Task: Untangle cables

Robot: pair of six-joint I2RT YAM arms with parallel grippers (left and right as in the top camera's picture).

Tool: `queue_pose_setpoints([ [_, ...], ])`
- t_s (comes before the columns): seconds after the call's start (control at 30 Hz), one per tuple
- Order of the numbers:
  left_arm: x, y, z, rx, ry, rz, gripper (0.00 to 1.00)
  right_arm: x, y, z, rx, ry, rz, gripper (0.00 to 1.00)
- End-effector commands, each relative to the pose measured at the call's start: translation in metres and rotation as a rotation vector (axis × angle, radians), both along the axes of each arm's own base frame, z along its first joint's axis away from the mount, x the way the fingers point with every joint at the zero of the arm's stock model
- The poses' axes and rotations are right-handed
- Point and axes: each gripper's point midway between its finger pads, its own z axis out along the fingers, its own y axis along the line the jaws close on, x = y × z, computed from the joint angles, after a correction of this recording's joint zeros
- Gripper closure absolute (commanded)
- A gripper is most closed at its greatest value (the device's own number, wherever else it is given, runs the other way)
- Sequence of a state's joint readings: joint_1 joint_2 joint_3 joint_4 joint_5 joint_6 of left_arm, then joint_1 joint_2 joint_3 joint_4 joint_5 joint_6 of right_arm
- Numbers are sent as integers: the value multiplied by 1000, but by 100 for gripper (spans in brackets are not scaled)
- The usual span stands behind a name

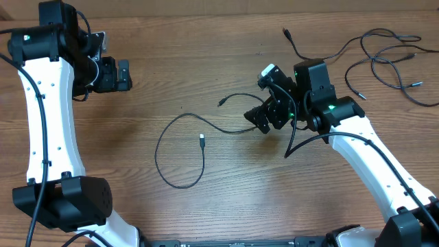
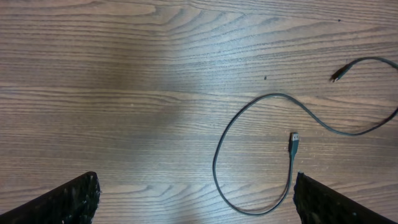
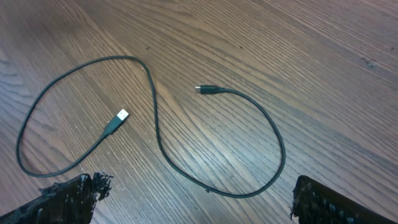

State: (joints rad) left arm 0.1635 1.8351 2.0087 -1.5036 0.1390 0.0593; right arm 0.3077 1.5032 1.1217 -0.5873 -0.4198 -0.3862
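Observation:
Next, my right gripper closes on the middle of the lone black cable (image 1: 222, 128) (image 3: 166, 155), where it runs between its USB plug and its small plug.
One thin black cable (image 1: 180, 117) lies by itself mid-table in a loose loop, its USB plug (image 1: 202, 139) inside the loop and its small plug (image 1: 221, 103) toward the right arm. More cables (image 1: 384, 58) lie crossed over each other at the far right corner. My right gripper (image 1: 261, 97) hangs open just right of the lone cable, holding nothing; the right wrist view shows the cable (image 3: 157, 124) on the wood beyond its open gripper (image 3: 198, 186). My left gripper (image 1: 123, 75) is open and empty at the far left; the left wrist view shows its gripper (image 2: 196, 186) left of the loop (image 2: 249, 112).
Thicker black wiring (image 1: 302, 140) runs along the right arm beside the lone cable's end. Both arm bases stand at the table's near edge (image 1: 240, 241). The lone cable lies between the two grippers.

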Motion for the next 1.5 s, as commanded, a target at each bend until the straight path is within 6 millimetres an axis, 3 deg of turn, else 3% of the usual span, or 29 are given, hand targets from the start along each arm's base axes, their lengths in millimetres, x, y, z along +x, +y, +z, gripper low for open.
queue_pose_setpoints([
  [0.0,0,-5,-2,-8,7,-25,1,-1,5,3,23,-3,22,0],
  [0.43,0,-5,-2,-8,7,-25,0,1,8,-18,6,46,32,0],
  [0.9,0,-4,-2,-8,7,-24,0,-7,26,-26,-62,-46,205,0],
  [1.13,0,-4,-2,-8,7,-24,0,-7,27,-59,-102,2,263,0],
  [1.47,0,-4,-2,-8,6,-24,0,-26,57,-103,-184,-31,510,0],
])
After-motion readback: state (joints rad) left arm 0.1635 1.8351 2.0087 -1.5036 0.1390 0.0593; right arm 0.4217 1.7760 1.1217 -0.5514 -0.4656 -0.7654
